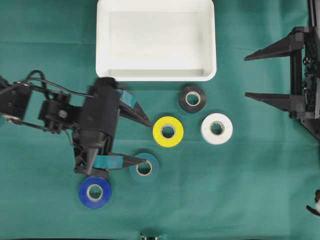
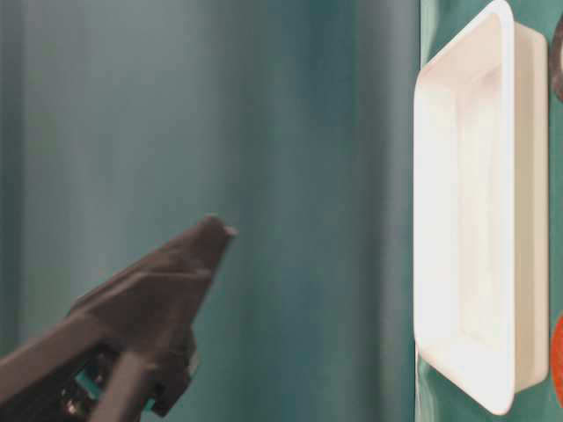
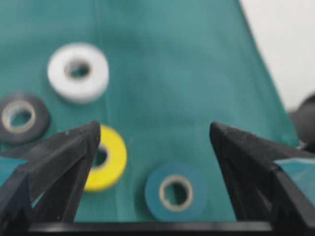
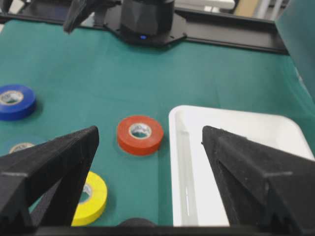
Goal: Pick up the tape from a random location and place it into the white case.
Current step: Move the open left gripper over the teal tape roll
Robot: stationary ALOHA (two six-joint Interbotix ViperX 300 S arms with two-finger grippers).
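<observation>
Next, my left gripper grips the side of the teal roll (image 1: 146, 157) (image 3: 153, 192) facing the yellow roll, with one finger inside the teal roll's hole.
The white case (image 1: 156, 74) lies empty at the back centre, and shows again as the white case (image 4: 236, 162) in the right wrist view. Several tape rolls lie flat on the green cloth: black (image 1: 192, 99), yellow (image 1: 168, 131), white (image 1: 216, 128), teal (image 1: 144, 167) and blue (image 1: 95, 192). My left gripper (image 1: 148, 143) is open, one fingertip beside the yellow roll and the other over the teal roll's edge. In the left wrist view the teal roll (image 3: 175, 191) sits between the open fingers, nearer the right one. My right gripper (image 1: 246, 76) stands open at the far right, holding nothing.
A red roll (image 4: 140, 134) lies left of the case in the right wrist view; my left arm hides it from overhead. The left arm (image 1: 60, 112) stretches across the left half of the cloth. A dark finger (image 2: 149, 299) shows in the table-level view.
</observation>
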